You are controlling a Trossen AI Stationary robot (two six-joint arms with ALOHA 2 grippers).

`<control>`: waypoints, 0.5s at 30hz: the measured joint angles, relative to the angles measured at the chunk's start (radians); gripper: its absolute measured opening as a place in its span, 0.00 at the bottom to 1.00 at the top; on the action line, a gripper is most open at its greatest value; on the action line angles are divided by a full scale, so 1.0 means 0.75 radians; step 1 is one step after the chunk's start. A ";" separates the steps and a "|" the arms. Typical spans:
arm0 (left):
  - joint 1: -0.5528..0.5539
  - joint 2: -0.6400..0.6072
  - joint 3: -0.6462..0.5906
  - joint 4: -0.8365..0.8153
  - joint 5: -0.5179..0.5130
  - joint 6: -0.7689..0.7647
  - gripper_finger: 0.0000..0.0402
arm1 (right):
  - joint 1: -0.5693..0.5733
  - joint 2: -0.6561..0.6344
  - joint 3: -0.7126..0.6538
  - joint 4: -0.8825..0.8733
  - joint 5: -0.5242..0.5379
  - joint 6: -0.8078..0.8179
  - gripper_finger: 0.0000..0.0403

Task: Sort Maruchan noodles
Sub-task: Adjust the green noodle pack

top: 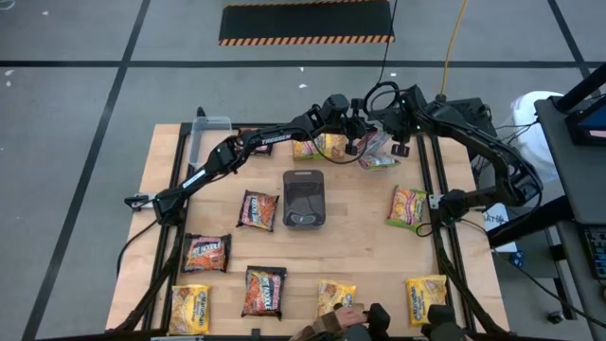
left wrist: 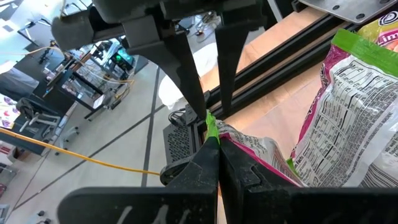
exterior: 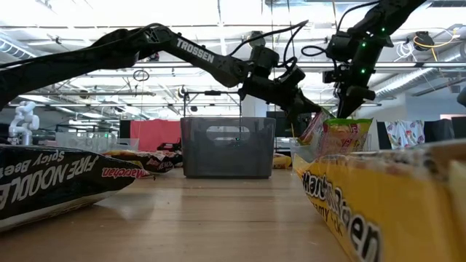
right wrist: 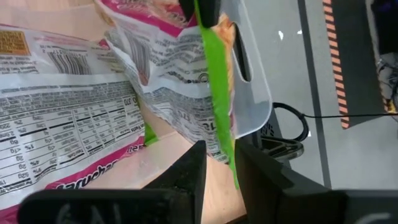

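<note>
Next, my right gripper pinches the green edge's loose end (right wrist: 227,148) of the noodle packet, hanging tilted from my left gripper over the clear tub, before lowering it.
A green-edged pink noodle packet (top: 377,150) hangs tilted over a clear tub (right wrist: 252,93) at the table's far right. My left gripper (left wrist: 214,140) is shut on its green edge. My right gripper (right wrist: 221,158) is open, one finger on each side of the same green edge, at the opposite end. A second green-edged packet (right wrist: 62,124) lies back-up beside it. In the high view both grippers (top: 358,140) (top: 394,142) meet over the tub. My left gripper pinches the packet's green sealed edge (left wrist: 211,126) near one end, between its two fingertips. It comes in from the table's left, slanting slightly down. The packet hangs tilted from the hold; what its lower part rests on is hidden. Whether my right gripper's fingers touch the green edge (right wrist: 225,149), I cannot tell.
A dark grey tray (top: 304,199) stands mid-table. Dark packets (top: 257,209) (top: 206,252), yellow ones (top: 190,308) (top: 426,298) and a green-edged one (top: 408,206) lie scattered. Another clear tub (top: 210,137) is at the far left. A person's hands (top: 350,320) show at the near edge.
</note>
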 joint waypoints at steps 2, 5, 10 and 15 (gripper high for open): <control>0.000 0.000 0.000 0.000 0.000 0.000 0.00 | 0.000 0.012 0.000 0.003 0.000 0.002 0.19; 0.000 0.000 0.000 0.001 0.000 0.000 0.00 | 0.000 0.031 0.000 0.006 0.000 0.001 0.19; 0.000 0.000 0.000 0.001 -0.001 0.000 0.00 | 0.000 0.054 0.000 0.054 0.029 0.003 0.19; 0.001 0.000 0.000 0.001 -0.001 0.000 0.00 | 0.000 0.078 0.001 0.076 0.054 0.023 0.19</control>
